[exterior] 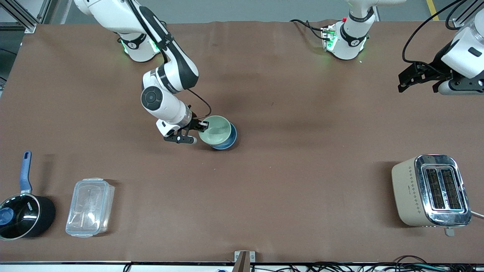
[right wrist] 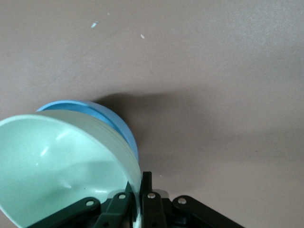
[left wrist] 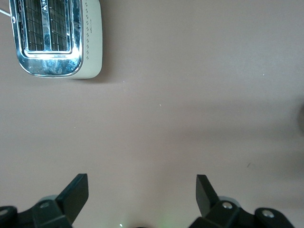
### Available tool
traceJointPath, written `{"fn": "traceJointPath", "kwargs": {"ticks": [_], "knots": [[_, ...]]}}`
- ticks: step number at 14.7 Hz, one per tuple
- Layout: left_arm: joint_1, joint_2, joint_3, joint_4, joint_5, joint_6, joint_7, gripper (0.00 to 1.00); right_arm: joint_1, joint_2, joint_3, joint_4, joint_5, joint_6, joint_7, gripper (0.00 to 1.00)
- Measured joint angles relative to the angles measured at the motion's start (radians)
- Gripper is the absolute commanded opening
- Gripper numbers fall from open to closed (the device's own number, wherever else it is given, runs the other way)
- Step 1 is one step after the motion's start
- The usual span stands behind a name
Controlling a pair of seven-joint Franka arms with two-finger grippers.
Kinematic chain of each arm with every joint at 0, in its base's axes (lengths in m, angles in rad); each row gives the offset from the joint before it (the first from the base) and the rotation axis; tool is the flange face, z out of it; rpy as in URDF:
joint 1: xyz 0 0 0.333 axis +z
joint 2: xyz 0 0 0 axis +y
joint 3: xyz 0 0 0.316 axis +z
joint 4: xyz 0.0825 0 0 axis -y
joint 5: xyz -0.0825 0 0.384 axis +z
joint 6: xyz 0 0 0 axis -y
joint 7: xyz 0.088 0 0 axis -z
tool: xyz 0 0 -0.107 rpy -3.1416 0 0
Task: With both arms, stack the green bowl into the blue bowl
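The robot's right gripper will release the green bowl nested down inside the blue bowl (exterior: 222,135) (right wrist: 80,161) near the middle of the table.
The pale green bowl (exterior: 215,130) is tilted, held over the sky-blue bowl (exterior: 228,142) near the table's middle. My right gripper (exterior: 201,126) is shut on the green bowl's rim at the side toward the right arm's end. In the right wrist view the green bowl (right wrist: 57,161) fills the corner, its rim pinched between the fingers (right wrist: 146,183), with the blue bowl (right wrist: 116,124) showing under it. My left gripper (exterior: 406,80) is open and empty, held up over the table at the left arm's end; it also shows in the left wrist view (left wrist: 141,190).
A cream and chrome toaster (exterior: 431,190) stands at the left arm's end near the front camera, also in the left wrist view (left wrist: 54,38). A black saucepan with a blue handle (exterior: 23,209) and a clear plastic box (exterior: 90,207) sit at the right arm's end.
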Motion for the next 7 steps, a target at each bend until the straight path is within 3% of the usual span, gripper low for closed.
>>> {"fn": "traceJointPath", "kwargs": {"ticks": [7], "knots": [[-0.005,-0.007,-0.001,-0.005,0.000,0.004,0.000,1.00,0.006,0.013,0.000,0.019,0.002,0.004,0.000,0.05]]}}
